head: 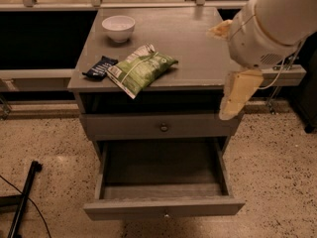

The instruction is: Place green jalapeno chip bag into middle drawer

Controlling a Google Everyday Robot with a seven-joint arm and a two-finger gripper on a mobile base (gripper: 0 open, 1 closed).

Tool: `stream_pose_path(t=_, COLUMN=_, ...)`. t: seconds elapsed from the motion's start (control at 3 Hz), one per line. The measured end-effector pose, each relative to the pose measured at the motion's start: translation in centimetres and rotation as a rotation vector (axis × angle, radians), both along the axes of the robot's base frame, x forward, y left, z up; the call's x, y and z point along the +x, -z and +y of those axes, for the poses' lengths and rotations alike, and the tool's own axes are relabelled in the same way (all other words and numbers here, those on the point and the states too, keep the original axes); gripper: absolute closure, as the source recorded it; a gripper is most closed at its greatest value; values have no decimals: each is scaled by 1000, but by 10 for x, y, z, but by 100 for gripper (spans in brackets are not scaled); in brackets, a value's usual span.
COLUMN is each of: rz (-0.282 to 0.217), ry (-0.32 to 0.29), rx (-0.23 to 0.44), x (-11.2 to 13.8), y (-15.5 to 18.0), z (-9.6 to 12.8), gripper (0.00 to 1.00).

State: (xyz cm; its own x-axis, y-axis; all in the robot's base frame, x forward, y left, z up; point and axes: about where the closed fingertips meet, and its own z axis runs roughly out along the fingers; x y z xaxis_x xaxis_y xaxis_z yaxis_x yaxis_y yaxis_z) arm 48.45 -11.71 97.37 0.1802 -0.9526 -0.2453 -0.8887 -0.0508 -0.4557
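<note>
The robot's gripper needs to grab the back end (154, 59) of the green jalapeno chip bag, which is the end farther from the cabinet's front edge.
The green jalapeno chip bag (141, 69) lies flat on the grey cabinet top (188, 38), near its front left edge, white end toward the front. The middle drawer (163, 208) is pulled out and shows an empty inside, directly under the shut brass-knobbed drawer (163, 127). My white arm (267, 26) reaches in from the upper right. My cream gripper (234, 100) hangs at the cabinet's front right corner, well to the right of the bag, holding nothing that I can see.
A white bowl (119, 28) stands at the back left of the cabinet top. A small dark-blue packet (100, 67) lies just left of the bag. A dark open gap (148, 103) runs under the top. A black stand leg (25, 197) lies on the speckled floor at the left.
</note>
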Motion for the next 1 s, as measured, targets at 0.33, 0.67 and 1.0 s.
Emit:
stream_pose_path(t=0.33, rz=-74, ry=-88, rx=-22, x=12, y=-9, z=11, gripper=0)
stream_pose_path(t=0.67, rz=-75, ry=-170, rx=-3, x=43, y=4, z=35, gripper=0)
stream_pose_path(t=1.0, rz=-130, ry=-291, rx=-11, x=94, y=13, z=71, gripper=0)
